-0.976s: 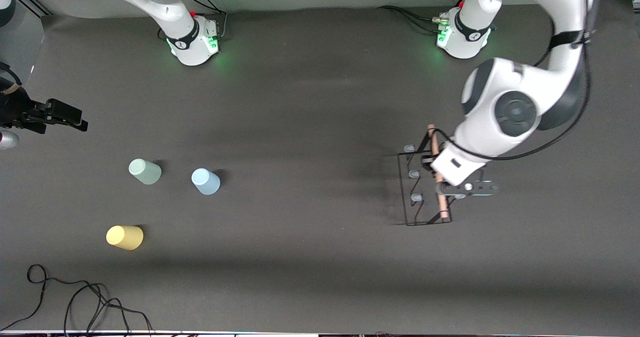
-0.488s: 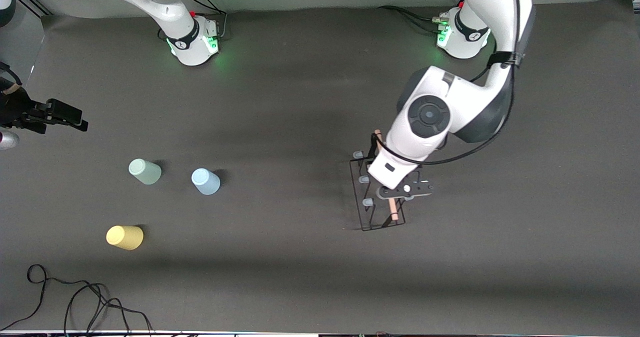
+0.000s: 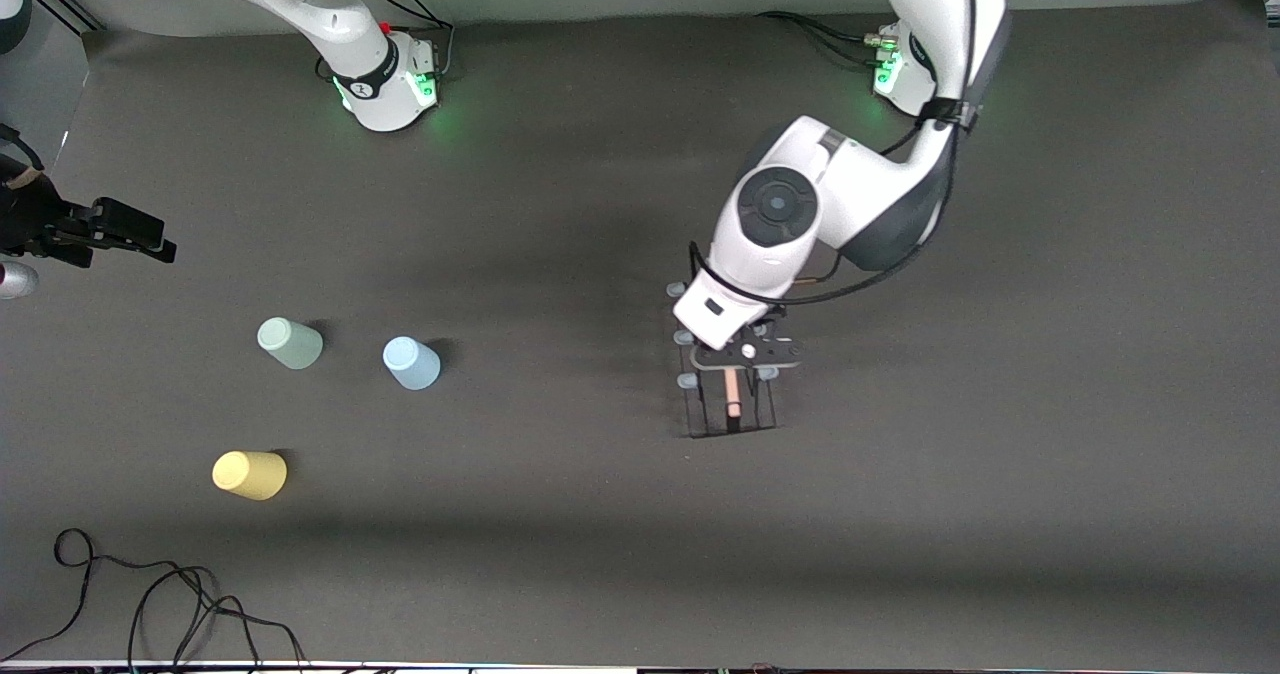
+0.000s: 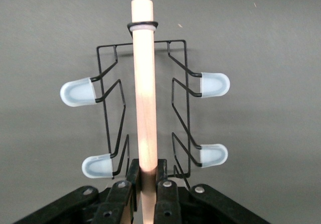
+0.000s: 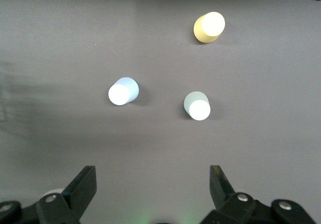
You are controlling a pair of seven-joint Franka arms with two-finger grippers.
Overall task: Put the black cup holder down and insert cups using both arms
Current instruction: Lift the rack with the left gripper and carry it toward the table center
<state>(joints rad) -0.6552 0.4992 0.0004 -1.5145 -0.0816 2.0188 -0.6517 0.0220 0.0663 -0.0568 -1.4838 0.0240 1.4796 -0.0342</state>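
The robot's left gripper needs to release the black cup holder on the bare dark mat (image 3: 649,376), slightly nearer to the light blue cup. The holder is now held over the table's middle.
My left gripper (image 3: 733,362) (image 4: 147,171) is shut on the light wooden rod handle of the black cup holder (image 3: 732,399) (image 4: 144,83). It holds the wire rack over the middle of the table, and pale grey-tipped pegs (image 4: 77,92) stick out on both sides of the rod. Three cups stand toward the right arm's end of the table: pale green (image 3: 290,343) (image 5: 196,105), light blue (image 3: 411,363) (image 5: 123,91) and yellow (image 3: 249,475) (image 5: 209,27), the yellow one nearest the front camera. My right gripper (image 3: 140,234) (image 5: 153,176) hangs open and empty above that end, looking down on the cups.
A dark mat (image 3: 560,554) covers the table. A black cable (image 3: 160,604) lies coiled at the corner nearest the front camera at the right arm's end. Both arm bases (image 3: 385,84) glow green along the table's edge farthest from that camera.
My left arm has carried the cup holder from its own end of the table toward the middle, swinging the rod handle round. The right arm and the cups have not moved.
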